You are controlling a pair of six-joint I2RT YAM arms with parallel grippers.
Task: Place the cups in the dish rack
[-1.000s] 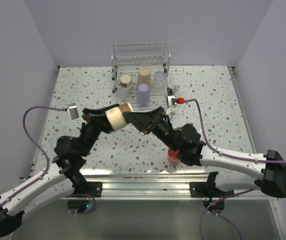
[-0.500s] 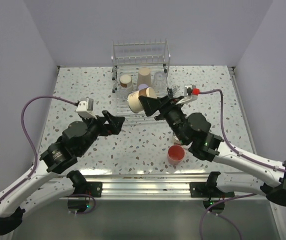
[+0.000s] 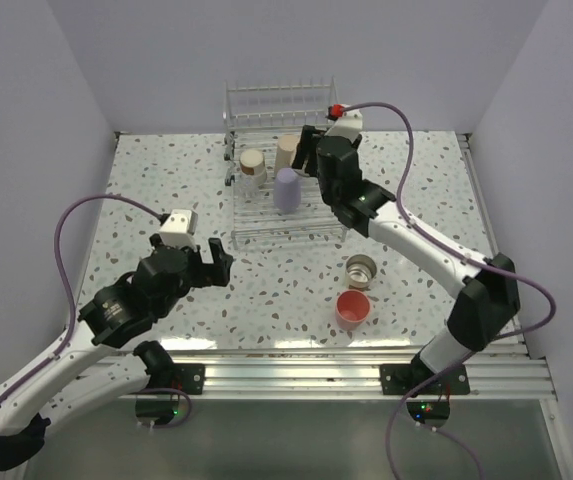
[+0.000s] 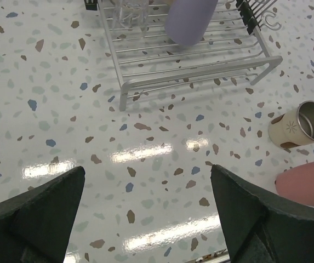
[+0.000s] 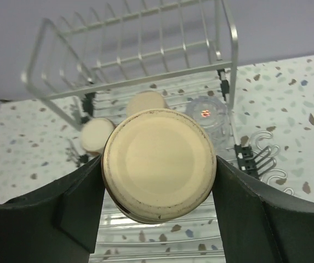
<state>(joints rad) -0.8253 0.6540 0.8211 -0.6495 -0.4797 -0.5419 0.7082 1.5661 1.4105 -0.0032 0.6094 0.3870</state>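
Observation:
The metallic cup, now held high above the dish rack, will be set free by my right gripper in the dish rack [image 3: 320,182], in the spot between the lavender cup and the wire hooks on the rack's right side.
My right gripper [image 5: 158,164] is shut on a metallic cup [image 5: 158,163] whose tan base faces the camera. It holds the cup over the back right of the dish rack [image 3: 266,225], as the top view shows for the right gripper [image 3: 309,152]. In the rack stand a tan-based cup [image 3: 253,163], a tall beige cup [image 3: 286,150], a lavender cup [image 3: 286,188] and a clear cup [image 5: 209,112]. On the table lie another metallic cup [image 3: 362,269] and a coral-pink cup [image 3: 353,309]. My left gripper [image 3: 211,265] is open and holds nothing, well short of the rack's front rail [image 4: 200,71].
The rack's raised back rail [image 5: 140,55] stands right behind the held cup, and a small wire hook basket [image 5: 266,150] hangs on the rack's right side. The right arm's forearm [image 3: 416,240] crosses above the table right of the rack. Side walls enclose the table.
The metallic cup passed from my left gripper to my right. The left gripper opened wide and drew back toward the near left; the right arm swung the cup up over the rack.

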